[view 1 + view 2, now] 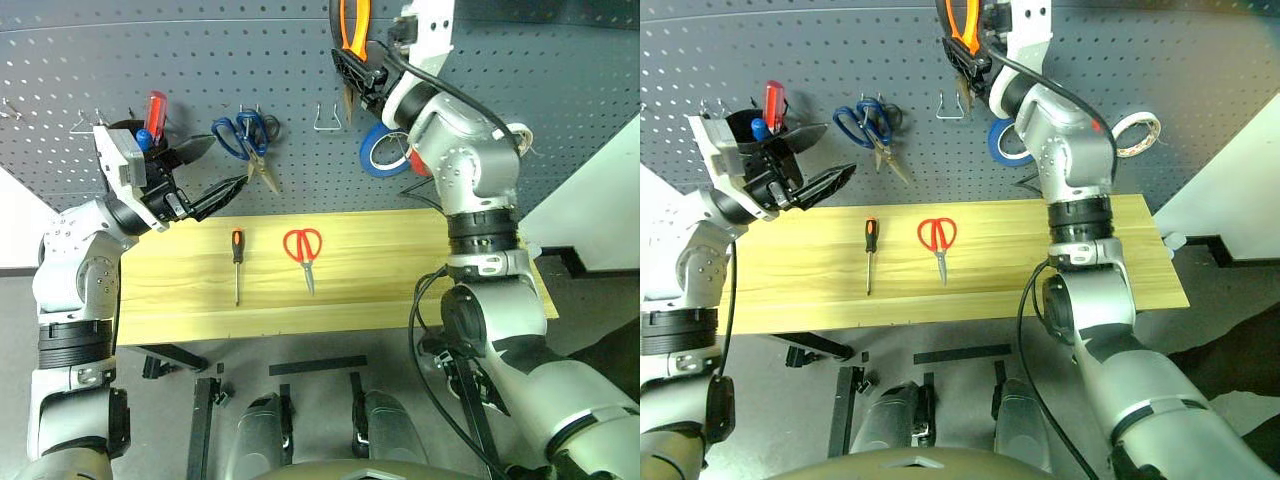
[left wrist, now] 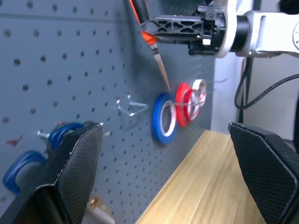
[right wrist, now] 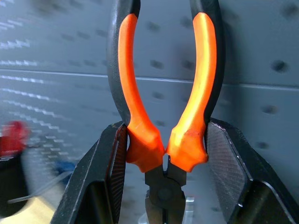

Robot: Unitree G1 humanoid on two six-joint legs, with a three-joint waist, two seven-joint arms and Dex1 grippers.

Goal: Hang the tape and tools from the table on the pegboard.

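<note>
I should use my right gripper to hang the pliers in the bare wire hook (image 1: 326, 114) (image 3: 168, 211) between the blue-handled scissors and the blue roll.
My right gripper (image 1: 350, 62) is raised high against the dark grey pegboard (image 1: 250, 60), shut on the pliers (image 3: 163, 93) at their orange-and-black handles. The pliers' nose (image 2: 161, 65) points down, above the blue roll. Red tape (image 2: 184, 105) hangs on the pegboard between the blue roll and a pale roll. The red-handled scissors (image 1: 303, 245) and the slim orange-and-black screwdriver (image 1: 237, 262) lie side by side on the wooden table (image 1: 400, 270). Above the table's left end, my left gripper (image 1: 212, 170) is open and holds nothing.
On the pegboard hang blue-handled scissors (image 1: 245, 135), a blue tape roll (image 1: 383, 150) and a pale roll (image 1: 1137, 133). A black cup (image 1: 135, 130) holds a red-handled screwdriver (image 1: 155, 112). A bare wire hook (image 1: 328, 120) sits left of the pliers.
</note>
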